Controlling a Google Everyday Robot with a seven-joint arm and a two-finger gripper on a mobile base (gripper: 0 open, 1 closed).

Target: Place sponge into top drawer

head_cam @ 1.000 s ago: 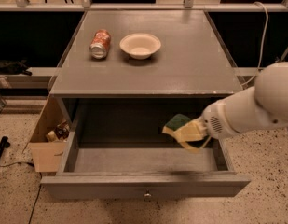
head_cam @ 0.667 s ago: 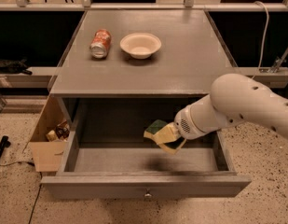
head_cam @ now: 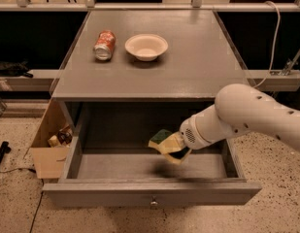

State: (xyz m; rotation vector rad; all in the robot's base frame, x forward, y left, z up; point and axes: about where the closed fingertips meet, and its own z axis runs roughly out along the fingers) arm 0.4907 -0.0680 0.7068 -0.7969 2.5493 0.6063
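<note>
I need to release the sponge near the middle of the top drawer's bottom (head_cam: 167, 153), behind the small round knob.
The top drawer (head_cam: 149, 192) of the grey cabinet stands pulled open, its front panel with a small round knob facing me. My gripper (head_cam: 173, 147) reaches in from the right on a white arm and is inside the drawer, a little above its floor near the middle. It is shut on the sponge (head_cam: 163, 141), whose dark green top and yellow foam show at the gripper's left side. The sponge is tilted and casts a shadow on the drawer floor below.
On the cabinet top (head_cam: 198, 67) a tipped red soda can (head_cam: 104, 44) lies beside a white bowl (head_cam: 146, 46). An open cardboard box (head_cam: 47, 147) with small items stands on the floor to the left of the cabinet. A cable hangs at the right.
My gripper has carried the sponge leftward from the drawer's right side toward its middle, and slightly lower.
</note>
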